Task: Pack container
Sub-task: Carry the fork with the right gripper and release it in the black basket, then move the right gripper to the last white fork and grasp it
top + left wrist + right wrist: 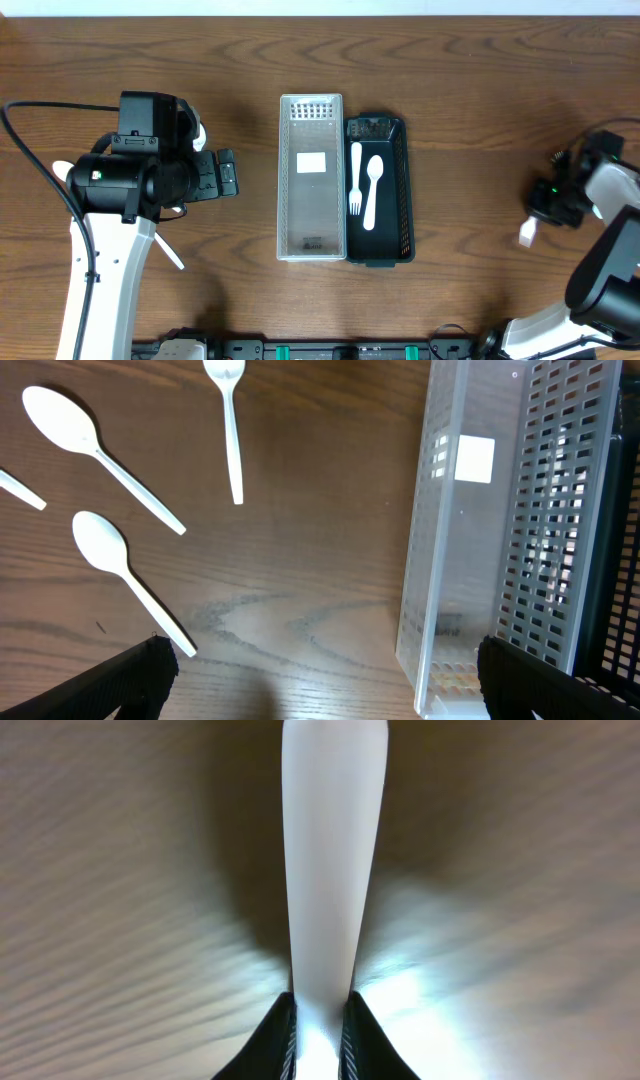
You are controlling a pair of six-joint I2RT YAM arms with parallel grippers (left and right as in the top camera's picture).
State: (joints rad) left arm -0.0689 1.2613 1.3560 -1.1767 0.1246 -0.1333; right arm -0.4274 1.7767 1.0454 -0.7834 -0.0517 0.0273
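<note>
Next, my right gripper lets go of the white utensil across the white fork and white spoon (369,189) in the black tray.
A clear perforated container (311,178) lies next to a black perforated tray (391,245) at the table's middle. The black tray holds a white fork (355,178) and a white spoon (372,190). My left gripper (222,175) is open and empty, left of the clear container (480,520). Three white spoons (120,565) lie on the wood in the left wrist view, mostly hidden under the left arm in the overhead view. My right gripper (545,208) at the far right is shut on a white utensil handle (330,870), whose end shows in the overhead view (526,233).
The wooden table (480,100) carries both arms' bases at its front edge. A black cable (40,160) loops at the far left. A white utensil handle (168,250) sticks out from under the left arm.
</note>
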